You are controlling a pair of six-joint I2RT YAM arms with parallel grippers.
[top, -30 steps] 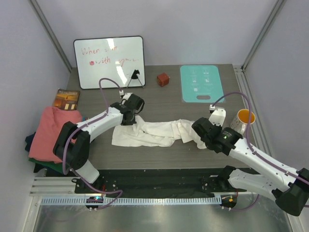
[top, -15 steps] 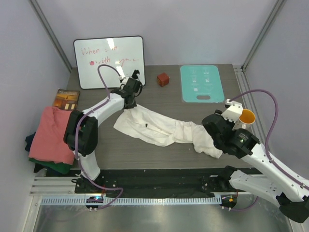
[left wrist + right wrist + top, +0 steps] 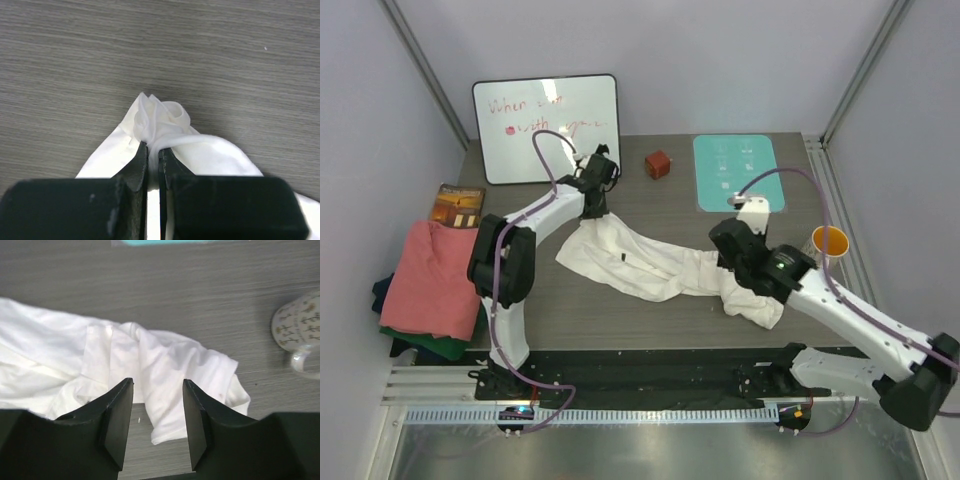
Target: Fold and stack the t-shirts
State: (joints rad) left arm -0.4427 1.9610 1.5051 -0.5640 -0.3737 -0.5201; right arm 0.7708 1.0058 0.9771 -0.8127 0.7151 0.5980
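Observation:
The white t-shirt's rumpled end is doubled in layers; I should first grab the fold nearer the t-shirt's middle [image 3: 702,273] with my right gripper and lift to spread it.
A large white t-shirt [image 3: 655,265] lies stretched and crumpled across the middle of the table. My left gripper [image 3: 592,207] is shut on its far-left corner, and the bunched white t-shirt cloth [image 3: 162,117] pokes out past the left gripper's [image 3: 152,147] tips. My right gripper [image 3: 738,268] hovers open just above the shirt's rumpled right end [image 3: 170,370], nothing between its fingers [image 3: 120,405]. At the table's left edge sits a pile with a salmon-pink shirt [image 3: 425,275] on top, a dark green one [image 3: 430,345] under it and a navy one [image 3: 382,290] at the side.
A whiteboard [image 3: 547,128] leans at the back left, with a red block [image 3: 658,163] and a teal mat [image 3: 735,172] to its right. A patterned mug [image 3: 825,245] stands right of the shirt, close to my right arm. A brown book [image 3: 458,205] lies behind the pile.
My right gripper has opened and let go of the shirt's right end, which now lies on the table. My left gripper has pulled its corner toward the back, drawing the shirt out.

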